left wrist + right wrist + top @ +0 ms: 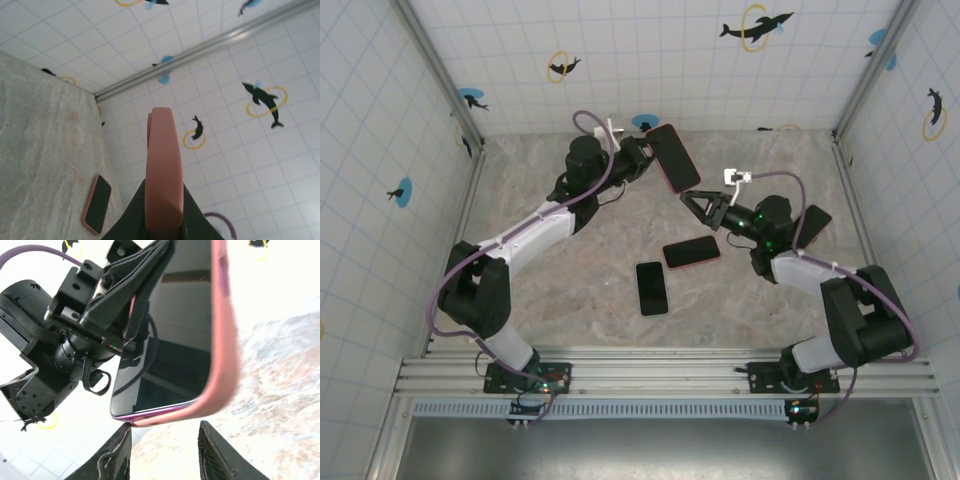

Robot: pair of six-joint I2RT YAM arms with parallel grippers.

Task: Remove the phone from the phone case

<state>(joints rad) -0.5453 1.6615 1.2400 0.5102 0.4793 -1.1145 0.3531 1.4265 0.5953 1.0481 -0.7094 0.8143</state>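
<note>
The case's lower end lies broadside across my right gripper's open fingers; my left gripper should turn the phone next, and then my right gripper should bring its empty fingers nearly together beside the case (pixel 219 397).
The phone (pixel 672 157), dark screen up, sits in a pink phone case (pixel 226 345) and is held tilted above the far middle of the table. My left gripper (pixel 642 152) is shut on the case's edge (pixel 164 170), its fingers (pixel 197 220) pinching both sides. In the right wrist view the phone's screen (pixel 172 335) faces me, and its purple lower edge shows along the case's lip. My right gripper (pixel 162 452) is open just below that lower end, with its left fingertip (pixel 120 440) at the case's corner. From above, the right gripper (pixel 688 200) points left at the phone.
On the marble table (pixel 580 270) lie a phone in a pink case (pixel 691 253) and a bare black phone (pixel 652 288). Another cased phone (pixel 813 225) lies partly under my right arm. The tiled walls (pixel 650 60) stand close behind the raised phone.
</note>
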